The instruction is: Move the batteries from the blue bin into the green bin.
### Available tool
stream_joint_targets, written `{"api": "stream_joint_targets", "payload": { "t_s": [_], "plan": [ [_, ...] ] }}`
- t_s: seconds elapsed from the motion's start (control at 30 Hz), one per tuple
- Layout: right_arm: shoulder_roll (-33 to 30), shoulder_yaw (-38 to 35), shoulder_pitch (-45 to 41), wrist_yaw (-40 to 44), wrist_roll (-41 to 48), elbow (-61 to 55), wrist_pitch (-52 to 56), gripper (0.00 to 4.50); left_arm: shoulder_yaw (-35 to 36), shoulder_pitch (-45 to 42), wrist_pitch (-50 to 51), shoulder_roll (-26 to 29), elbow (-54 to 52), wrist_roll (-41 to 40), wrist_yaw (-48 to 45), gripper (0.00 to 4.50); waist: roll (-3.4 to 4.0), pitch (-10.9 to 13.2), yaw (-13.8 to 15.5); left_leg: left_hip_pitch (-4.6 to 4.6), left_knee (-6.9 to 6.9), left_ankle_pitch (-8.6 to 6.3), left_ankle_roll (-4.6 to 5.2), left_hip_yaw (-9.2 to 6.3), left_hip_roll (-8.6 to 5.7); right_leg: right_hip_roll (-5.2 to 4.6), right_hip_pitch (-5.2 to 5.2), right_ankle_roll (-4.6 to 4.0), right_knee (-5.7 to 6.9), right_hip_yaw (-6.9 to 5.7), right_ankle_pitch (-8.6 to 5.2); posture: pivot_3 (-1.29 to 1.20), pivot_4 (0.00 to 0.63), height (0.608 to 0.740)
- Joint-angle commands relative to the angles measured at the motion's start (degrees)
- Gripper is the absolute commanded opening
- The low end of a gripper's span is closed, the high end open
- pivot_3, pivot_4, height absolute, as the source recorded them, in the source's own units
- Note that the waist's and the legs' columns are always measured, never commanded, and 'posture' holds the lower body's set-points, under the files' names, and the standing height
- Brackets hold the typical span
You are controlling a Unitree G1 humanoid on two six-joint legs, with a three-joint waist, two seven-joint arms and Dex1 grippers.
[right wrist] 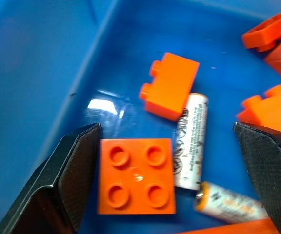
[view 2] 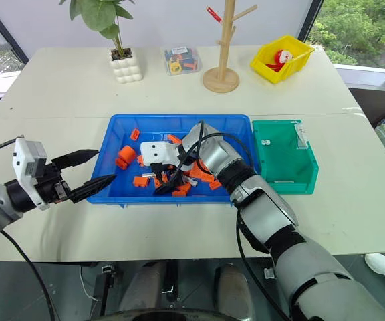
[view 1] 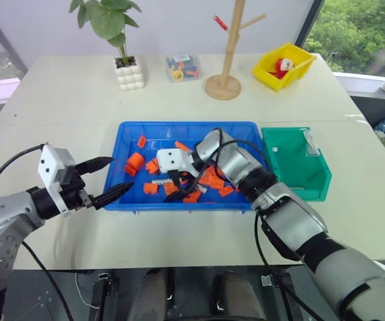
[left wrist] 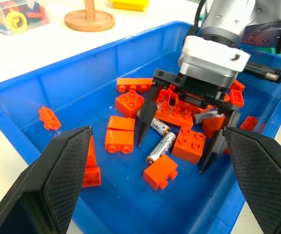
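The fingers of the robot's right gripper straddle the studded orange brick beside the battery, so next the right gripper shifts and turns to close on the battery alone (right wrist: pixel 190 141).
The blue bin (view 1: pixel 179 125) lies mid-table with orange bricks and batteries in it. Two batteries (left wrist: pixel 161 147) (right wrist: pixel 190 141) lie side by side among the bricks, and one more (right wrist: pixel 230 202) lies beside them. My right gripper (view 1: pixel 179 186) points down into the bin, open, its fingers (left wrist: pixel 143 127) straddling these batteries and an orange brick (right wrist: pixel 136 182), holding nothing. My left gripper (view 1: pixel 121 174) hovers open at the bin's left front corner, empty. The green bin (view 1: pixel 293 167) stands just right of the blue bin, with a flat whitish label (view 1: pixel 311 142) at its far right wall.
Along the table's far side stand a potted plant (view 1: pixel 130 72), a clear box of colourful bits (view 1: pixel 183 68), a wooden stand (view 1: pixel 223 85) and a yellow bin (view 1: pixel 283 67) with a red-white toy. Loose orange bricks (view 1: pixel 134 163) crowd the blue bin.
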Motion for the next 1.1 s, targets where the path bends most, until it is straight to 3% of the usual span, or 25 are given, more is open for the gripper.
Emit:
{"api": "stream_joint_targets", "payload": {
  "t_s": [0.03, 0.2, 0.6, 0.8, 0.83, 1.1],
  "plan": [
    [1.42, 0.58, -1.61, -1.84, -2.0, 2.91, -1.22, 3.65, 0.53, -0.57, -1.28, -0.07, -0.81, 0.09, 0.33, 4.5, 0.0, 0.0, -0.02, 0.0, 0.0, 0.0, 0.0, 0.0, 0.0, 0.01, 0.0, 0.0, 0.0, 0.0, 0.0, 0.0, 0.15, 0.739],
    [2.34, 0.52, -2.99, -2.39, -2.96, 5.34, -2.4, 1.24, 0.62, -0.29, -1.37, -0.33, -1.07, 0.32, 0.61, 4.5, -0.01, -0.02, 0.06, 0.02, 0.0, 0.01, -0.02, -0.02, 0.01, 0.03, 0.02, 0.0, 0.01, 0.01, 0.0, 0.0, 0.15, 0.739],
    [1.29, -1.32, -3.24, -1.98, -2.72, 5.16, -2.31, 1.19, 0.99, 0.28, -1.79, -0.57, -1.41, 0.35, 1.36, 4.5, -0.01, -0.02, 0.06, 0.03, 0.0, 0.01, -0.02, -0.01, 0.0, 0.01, 0.03, -0.01, 0.02, 0.01, 0.0, 0.0, 0.15, 0.739],
    [0.25, -1.39, -3.06, -0.99, -2.66, 3.25, -2.24, 4.17, 0.68, -0.26, -1.8, -0.22, -0.66, 0.47, 0.93, 4.5, -0.01, -0.01, 0.01, 0.03, -0.01, 0.01, -0.02, 0.0, 0.0, 0.0, 0.02, -0.01, 0.01, 0.01, 0.0, 0.0, 0.15, 0.739],
    [0.21, -1.51, -2.91, -1.18, -2.59, 2.6, -2.18, 4.44, 0.65, -0.33, -1.78, -0.21, -0.61, 0.44, 0.88, 4.5, -0.01, -0.01, 0.0, 0.03, -0.01, 0.01, -0.02, -0.01, 0.0, 0.0, 0.02, -0.01, 0.01, 0.01, 0.0, 0.0, 0.15, 0.739],
    [2.44, -2.78, -4.23, -5.49, -2.42, 2.74, -1.73, 4.44, 0.31, -0.65, -1.64, -0.16, -0.53, 0.53, 0.81, 4.5, 0.0, -0.01, -0.03, 0.03, -0.03, 0.01, -0.02, 0.0, 0.0, 0.0, 0.0, -0.01, 0.01, 0.02, 0.0, 0.0, 0.15, 0.739]
  ]
}}
